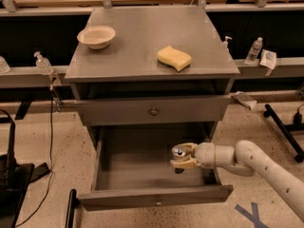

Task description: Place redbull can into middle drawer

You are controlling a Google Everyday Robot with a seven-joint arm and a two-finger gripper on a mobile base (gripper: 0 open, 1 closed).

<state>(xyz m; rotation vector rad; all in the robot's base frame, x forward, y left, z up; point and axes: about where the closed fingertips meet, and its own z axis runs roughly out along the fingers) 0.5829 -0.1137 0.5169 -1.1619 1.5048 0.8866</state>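
Next, my gripper lets go of the redbull can on the bottom of the open middle drawer, close behind its front panel [172,173].
The redbull can [179,152] shows its shiny top between my gripper's cream fingers [184,164]. My gripper [181,156] is shut on it and holds it upright inside the open middle drawer [124,159], toward the right of the grey box interior, low over the drawer floor. My white arm [256,163] reaches in from the right over the drawer's right wall. The drawer's front panel [156,197] with its small knob is pulled out toward the camera.
Above the open drawer is a closed drawer front with a brass knob [154,111]. On the cabinet top sit a white bowl [96,36] and a yellow sponge [174,58]. Bottles [253,51] stand on side ledges. Black stands and cables lie on the floor at left.
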